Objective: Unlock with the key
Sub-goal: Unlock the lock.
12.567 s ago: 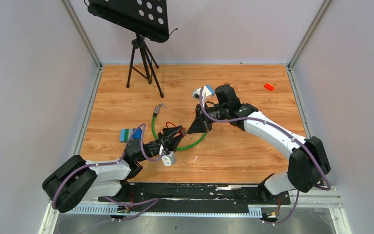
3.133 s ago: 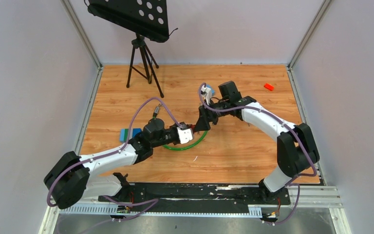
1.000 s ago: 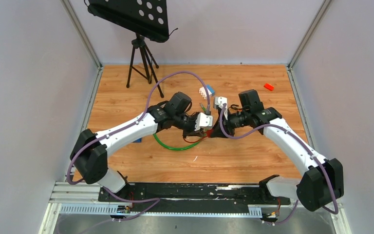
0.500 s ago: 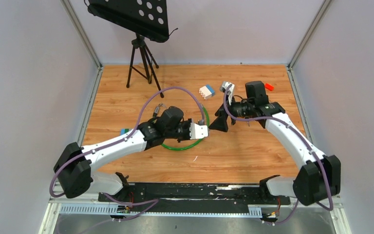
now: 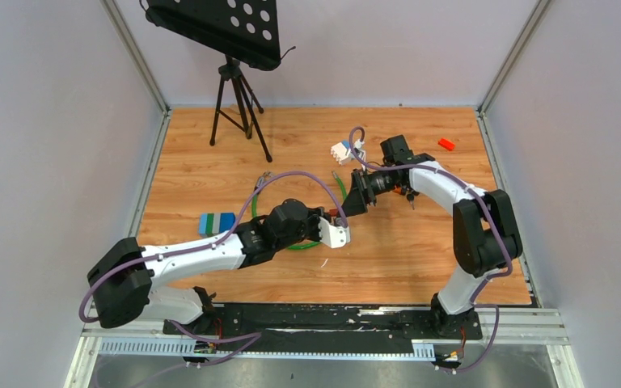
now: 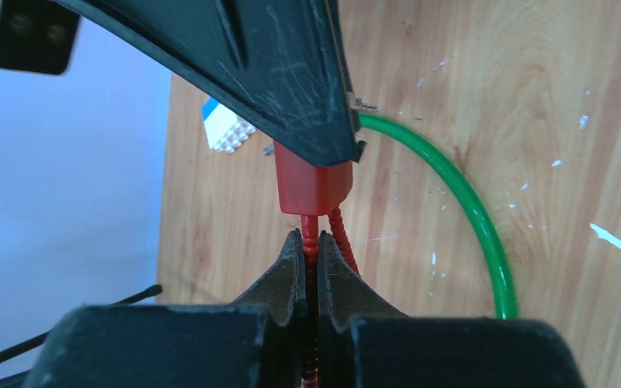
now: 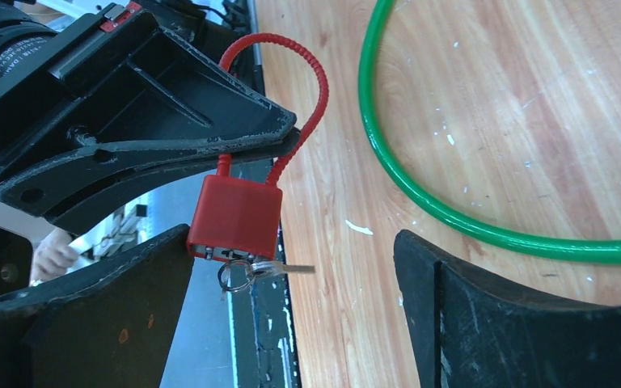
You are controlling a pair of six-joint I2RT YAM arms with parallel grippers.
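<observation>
I can see both shackle ends in the red lock body and my left gripper holds one part of the shackle, so I need to grip the red lock body (image 7: 237, 214) with my right gripper and pull it away.
A red padlock (image 7: 236, 217) hangs in the air by its ribbed red cable shackle (image 7: 307, 97). My left gripper (image 6: 311, 242) is shut on one strand of that shackle just behind the lock body (image 6: 315, 182). Both shackle ends meet the body. A small silver key (image 7: 285, 269) on a ring (image 7: 233, 276) sticks out at the lock's bottom face; I cannot tell whether it is seated in the keyhole. My right gripper (image 7: 293, 250) is open, its fingers on either side of the lock's key end, one finger (image 7: 121, 307) right beside the body. In the top view the padlock (image 5: 336, 213) sits between both grippers.
A green cable loop (image 5: 255, 204) lies on the wooden floor under the grippers. A blue-green block (image 5: 216, 221) sits to the left, a white-blue block (image 5: 342, 150) behind, a red block (image 5: 446, 144) at the back right. A tripod (image 5: 238, 97) stands at the back left.
My right gripper's jaws have opened wide. The left arm has drawn back toward the near edge with the padlock, and the right gripper has followed it to the lock's key end.
</observation>
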